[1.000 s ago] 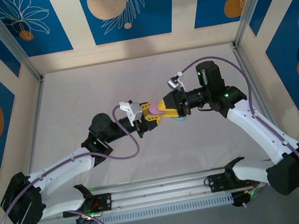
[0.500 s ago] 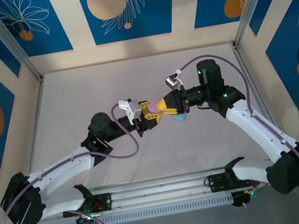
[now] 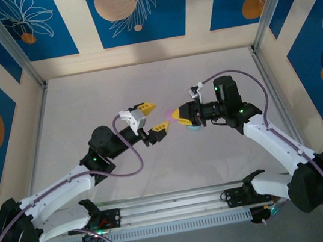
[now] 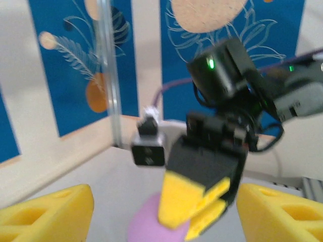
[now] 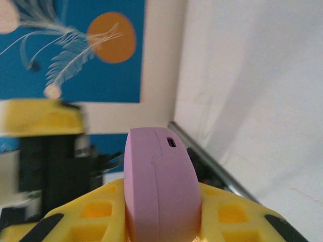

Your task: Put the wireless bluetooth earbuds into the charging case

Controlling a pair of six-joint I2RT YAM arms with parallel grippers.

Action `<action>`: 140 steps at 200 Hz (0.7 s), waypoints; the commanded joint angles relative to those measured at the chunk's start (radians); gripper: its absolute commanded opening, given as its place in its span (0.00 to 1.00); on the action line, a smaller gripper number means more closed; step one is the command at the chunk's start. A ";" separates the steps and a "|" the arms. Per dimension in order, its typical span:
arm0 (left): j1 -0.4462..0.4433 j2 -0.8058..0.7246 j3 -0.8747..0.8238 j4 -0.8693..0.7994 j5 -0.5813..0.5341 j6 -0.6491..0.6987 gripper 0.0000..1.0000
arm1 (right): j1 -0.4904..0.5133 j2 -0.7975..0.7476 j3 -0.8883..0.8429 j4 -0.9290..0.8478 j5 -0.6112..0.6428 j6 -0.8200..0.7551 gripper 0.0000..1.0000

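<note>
My right gripper will set the purple case down and let go of it on the white table (image 3: pixel 172 144) near the light blue case, toward the front rail.
My right gripper (image 3: pixel 177 117) is shut on a closed purple oval charging case (image 5: pixel 159 184), held on edge between its yellow fingers (image 5: pixel 229 214) with the charging port facing up. The case (image 3: pixel 166 122) sticks out toward my left gripper (image 3: pixel 152 118), which stands open just left of it, one finger on each side and apart from the case. In the left wrist view the purple case (image 4: pixel 149 224) shows under the right gripper's yellow fingers (image 4: pixel 189 199). The tiny earbuds are out of view.
A light blue oval case (image 3: pixel 194 127) lies on the white table (image 3: pixel 86 102) just under the right gripper. Patterned blue walls and metal posts (image 3: pixel 14 48) ring the table.
My left gripper has opened and let go of the purple case, drawing back to the left. My right gripper keeps hold of the case and has shifted slightly right.
</note>
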State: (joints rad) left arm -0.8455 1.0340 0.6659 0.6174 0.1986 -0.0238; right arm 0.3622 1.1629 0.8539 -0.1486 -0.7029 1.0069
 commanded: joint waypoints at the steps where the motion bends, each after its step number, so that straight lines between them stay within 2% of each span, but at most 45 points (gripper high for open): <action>1: -0.009 -0.075 -0.011 -0.050 -0.157 0.018 0.75 | 0.011 0.091 -0.056 0.000 0.098 -0.004 0.19; 41: -0.010 -0.166 -0.022 -0.143 -0.285 0.011 0.79 | 0.115 0.286 -0.041 0.024 0.189 -0.037 0.20; 73: -0.009 -0.196 -0.040 -0.156 -0.304 0.002 0.80 | 0.161 0.448 -0.014 0.068 0.219 -0.025 0.20; 96: -0.009 -0.201 -0.042 -0.169 -0.305 0.004 0.80 | 0.189 0.524 0.012 0.036 0.272 -0.032 0.21; 140: -0.010 -0.199 -0.042 -0.171 -0.309 0.004 0.82 | 0.195 0.567 0.032 -0.031 0.318 -0.061 0.26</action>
State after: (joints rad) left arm -0.8459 0.8459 0.6262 0.4446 -0.0856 -0.0193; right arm 0.5518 1.7271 0.8471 -0.1211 -0.4301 0.9878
